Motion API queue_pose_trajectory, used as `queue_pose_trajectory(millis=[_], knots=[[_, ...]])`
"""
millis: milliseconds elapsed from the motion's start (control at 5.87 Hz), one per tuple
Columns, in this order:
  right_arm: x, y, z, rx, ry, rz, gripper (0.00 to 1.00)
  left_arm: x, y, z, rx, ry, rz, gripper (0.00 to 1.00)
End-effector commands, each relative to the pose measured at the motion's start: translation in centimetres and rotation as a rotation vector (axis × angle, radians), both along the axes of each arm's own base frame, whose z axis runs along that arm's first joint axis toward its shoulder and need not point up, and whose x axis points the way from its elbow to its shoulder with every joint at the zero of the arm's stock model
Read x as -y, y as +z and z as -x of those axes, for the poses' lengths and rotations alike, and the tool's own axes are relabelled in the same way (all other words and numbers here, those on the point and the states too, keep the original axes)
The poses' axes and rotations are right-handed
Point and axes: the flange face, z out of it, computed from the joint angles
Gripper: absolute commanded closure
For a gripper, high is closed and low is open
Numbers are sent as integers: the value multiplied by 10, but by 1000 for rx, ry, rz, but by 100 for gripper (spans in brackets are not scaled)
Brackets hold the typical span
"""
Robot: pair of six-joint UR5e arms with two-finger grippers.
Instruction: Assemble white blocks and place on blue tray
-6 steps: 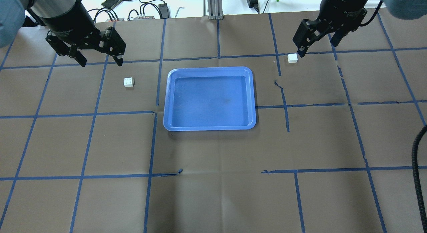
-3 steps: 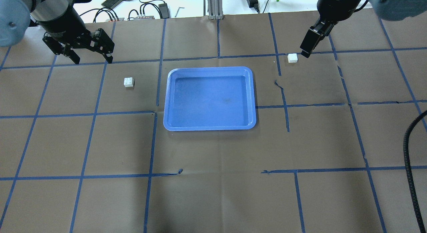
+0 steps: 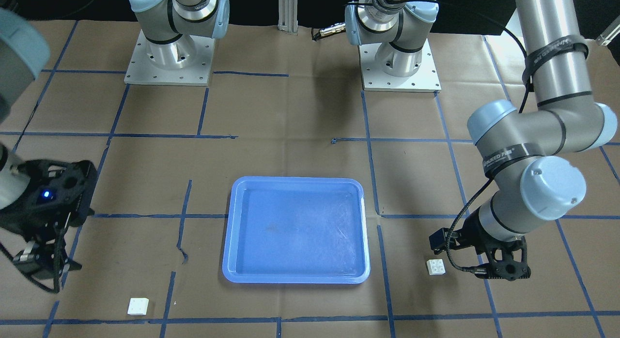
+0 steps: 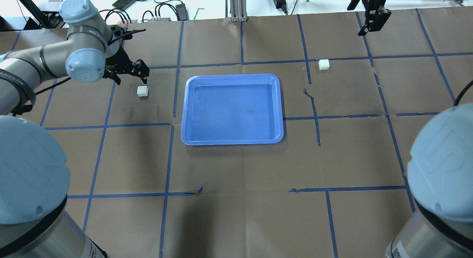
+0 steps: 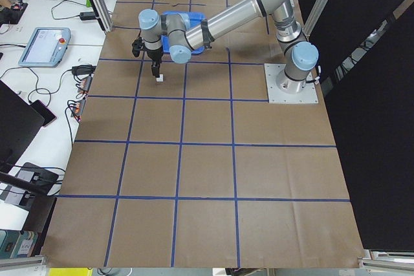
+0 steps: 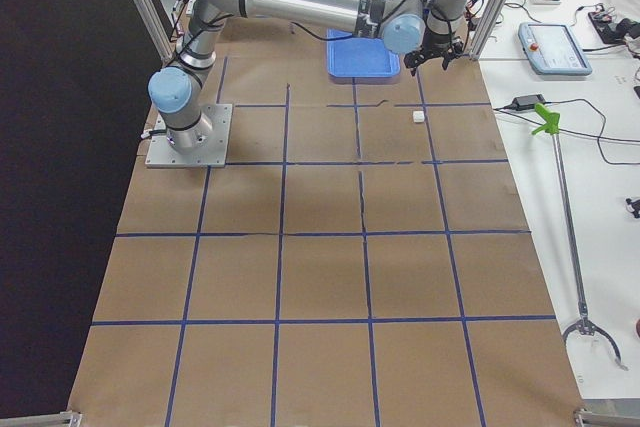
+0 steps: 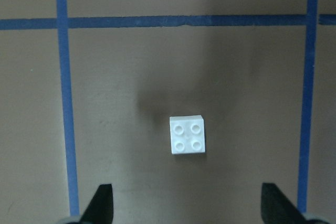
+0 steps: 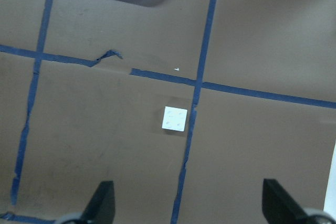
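The white block is by the tape crossing, and my right gripper should close on the opposite sides (image 3: 137,312) (image 8: 185,120) of it, with one finger between the block and the tape line.
The blue tray (image 4: 232,110) lies in the middle of the table; it also shows in the front view (image 3: 295,231). One white block (image 4: 142,91), studs up, sits left of it. My left gripper (image 4: 131,80) is open and hovers just beyond this block; the left wrist view shows the block (image 7: 187,135) centred ahead of the open fingertips (image 7: 102,205). The other white block (image 4: 324,64) sits right of the tray by a tape crossing. My right gripper (image 4: 371,21) is open, raised and well beyond it; the right wrist view shows that block (image 8: 175,118) far below.
Blue tape lines grid the brown table cover, torn in places (image 4: 308,93). Cables and devices (image 4: 159,14) and an aluminium post (image 4: 236,6) lie past the far edge. The two arm bases (image 3: 169,57) (image 3: 399,62) stand at the robot's side.
My left gripper has swung right, close to the studded block. My right gripper has drawn away from the other block towards the far right edge. Both stay open; the blocks have not moved.
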Motion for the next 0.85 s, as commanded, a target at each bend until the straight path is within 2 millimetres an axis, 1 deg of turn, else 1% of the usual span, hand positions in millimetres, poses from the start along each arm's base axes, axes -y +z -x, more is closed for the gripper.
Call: queue_pose_trajectory(millis=[0,170,341,511,682], knots=[[43,-65,48,268,-49,-22,0,-1,-41,0,1,0,17,1],[52,-105,70,384,-89,-44,0,-1,-43,0,1,-3,15,20],[57,-139,71,444,-93,-70,0,1,-38,0,1,-3,26,56],[56,-174,71,460,-97,-122,0,0,-31,0,2,-6,37,71],[47,-207,68,475,-48,-154,0,0,-25,0,4,-8,46,76]])
